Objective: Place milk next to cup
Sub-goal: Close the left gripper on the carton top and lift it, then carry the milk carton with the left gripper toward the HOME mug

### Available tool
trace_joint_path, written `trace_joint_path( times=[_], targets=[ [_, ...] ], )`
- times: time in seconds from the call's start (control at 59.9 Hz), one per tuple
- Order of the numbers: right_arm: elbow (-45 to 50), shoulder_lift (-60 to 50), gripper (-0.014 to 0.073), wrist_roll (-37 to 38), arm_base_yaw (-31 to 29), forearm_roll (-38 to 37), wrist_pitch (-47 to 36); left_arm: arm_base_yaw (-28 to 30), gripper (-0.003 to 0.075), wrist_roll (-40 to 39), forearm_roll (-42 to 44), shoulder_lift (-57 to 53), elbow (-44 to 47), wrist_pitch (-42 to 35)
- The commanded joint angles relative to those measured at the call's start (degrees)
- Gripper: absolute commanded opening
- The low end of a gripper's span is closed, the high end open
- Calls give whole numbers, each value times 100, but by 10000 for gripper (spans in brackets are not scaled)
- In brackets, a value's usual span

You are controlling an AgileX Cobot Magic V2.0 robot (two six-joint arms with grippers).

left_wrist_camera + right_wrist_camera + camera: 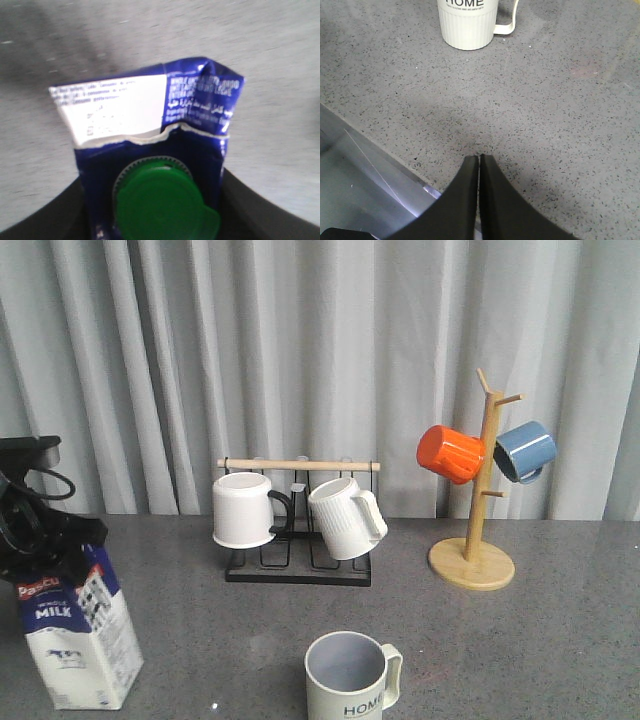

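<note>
Next, my left gripper releases the milk on the table (274,712) beside the cream cup, opposite the cup's handle.
The milk (85,640) is a blue-and-white carton at the front left of the table, leaning a little. My left gripper (72,558) is around its gable top. In the left wrist view the carton (200,145) fills the gap between the black fingers (260,215), its top crumpled and its green cap (160,205) close to the camera. The cup (350,680), cream with "HOME" lettering, stands at the front centre, well to the right of the milk. My right gripper (479,157) is shut and empty over bare table, the cup (467,22) ahead of it.
A black rack (298,570) with a wooden bar holds a white mug with a black handle (245,510) and a ribbed white mug (345,518). A wooden mug tree (472,562) at the right carries an orange mug (450,453) and a blue mug (525,450). The table's metal edge (375,170) lies beside my right gripper.
</note>
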Motion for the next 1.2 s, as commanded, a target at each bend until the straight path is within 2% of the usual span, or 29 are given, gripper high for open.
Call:
trace_joint_path(
  times=[0.0, 0.2, 0.317, 0.718, 0.935, 1.185],
  targets=[
    [-153, 3, -5, -17, -13, 40, -307, -16, 1, 175, -854, -473, -178, -246],
    [-153, 3, -5, -17, -13, 40, -312, -17, -8, 922, -2644, -692, -178, -445],
    [-153, 3, -5, -17, -13, 40, -312, -85, -8, 1084, -3189, -691, -178, -403],
    [-153, 3, -5, -17, -13, 40, -313, -1066, -8, 775, -1951, -674, -178, -623],
    [-153, 3, -5, -17, -13, 40, -307, -1478, -8, 318, -1149, -674, -178, -687],
    [-153, 3, -5, -17, -13, 40, -307, -1858, -8, 214, -1038, -375, -178, -505]
  ],
)
